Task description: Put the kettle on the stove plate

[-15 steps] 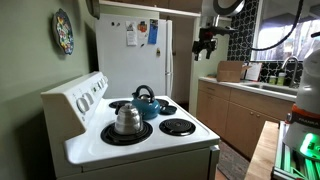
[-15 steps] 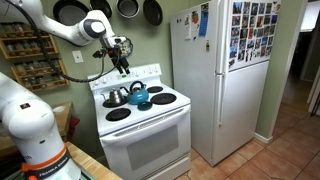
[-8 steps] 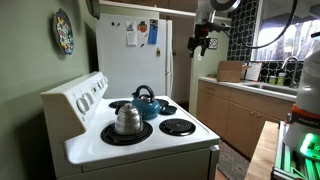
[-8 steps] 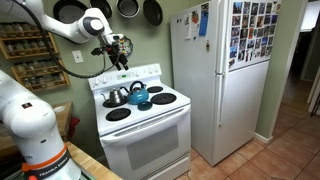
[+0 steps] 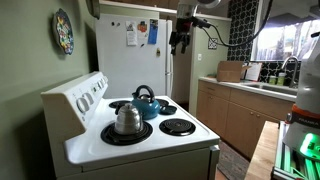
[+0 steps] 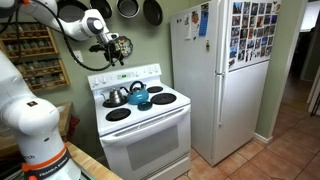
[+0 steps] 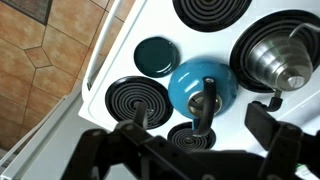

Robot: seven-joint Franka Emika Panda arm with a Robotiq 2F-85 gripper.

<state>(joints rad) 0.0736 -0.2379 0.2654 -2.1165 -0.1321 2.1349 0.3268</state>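
Note:
The kettle must be lifted. Next, my gripper moves to the top of the teal kettle's dark handle (image 5: 145,88) (image 7: 206,106) and closes there.
The teal kettle (image 7: 188,80) stands upright on the white stove top among the burners, with its dark handle arched over it; it shows in both exterior views (image 5: 146,105) (image 6: 139,98). A small black coil stove plate (image 7: 137,100) lies bare beside it, near the stove's corner. Another small coil (image 7: 190,135) shows just past the kettle. My gripper (image 7: 200,135) is open and empty, high above the stove, with the kettle between its fingers in the wrist view. It hangs in the air in both exterior views (image 5: 180,42) (image 6: 118,48).
A silver kettle (image 7: 285,55) sits on a wide coil burner next to the teal one. A dark teal disc (image 7: 155,55) lies on the stove top. A white fridge (image 6: 215,80) stands beside the stove. Pans (image 6: 140,10) hang on the wall above.
My gripper has moved sideways through the air toward the stove, still open and high. The kettles have not moved.

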